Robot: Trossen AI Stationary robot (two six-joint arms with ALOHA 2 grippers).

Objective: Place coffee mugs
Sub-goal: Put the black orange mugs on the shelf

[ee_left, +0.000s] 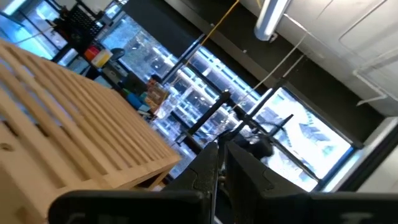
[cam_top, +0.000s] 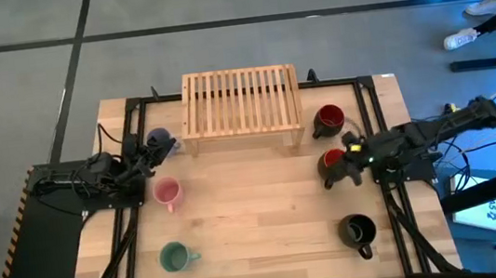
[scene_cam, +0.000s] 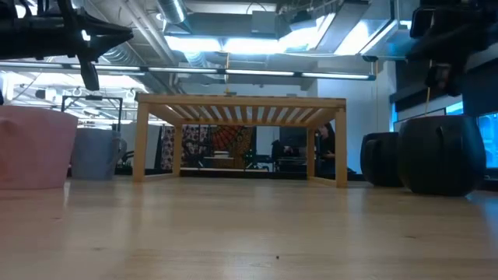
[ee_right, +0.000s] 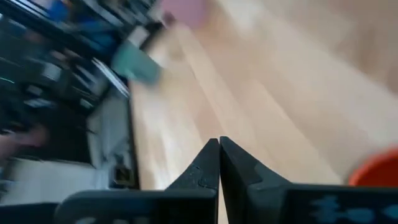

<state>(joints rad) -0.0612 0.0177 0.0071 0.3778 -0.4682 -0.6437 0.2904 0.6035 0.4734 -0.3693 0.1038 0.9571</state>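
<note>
The robot's right gripper will next go to the near-side handle [cam_top: 328, 184] of the dark mug with orange-red inside and close there.
Six mugs stand upright on the wooden table. On the left are the lavender mug [cam_top: 159, 137], the pink mug [cam_top: 168, 193] and the green mug [cam_top: 175, 256]. On the right are the dark mug with red inside [cam_top: 328, 118], the dark mug with orange-red inside [cam_top: 334, 159] and the all-black mug [cam_top: 357, 230]. My left gripper [ee_left: 221, 163] is slightly open and empty, raised beside the lavender mug and tipped upward. My right gripper [ee_right: 219, 149] is shut and empty, raised beside the orange-red mug's rim [ee_right: 378, 172].
A slatted wooden rack [cam_top: 240, 102] stands on its legs at the table's far middle, between the two groups of mugs. Bare tabletop [cam_top: 256, 213] lies between the arms. A person's legs [cam_top: 480, 0] show on the floor beyond the far right corner.
</note>
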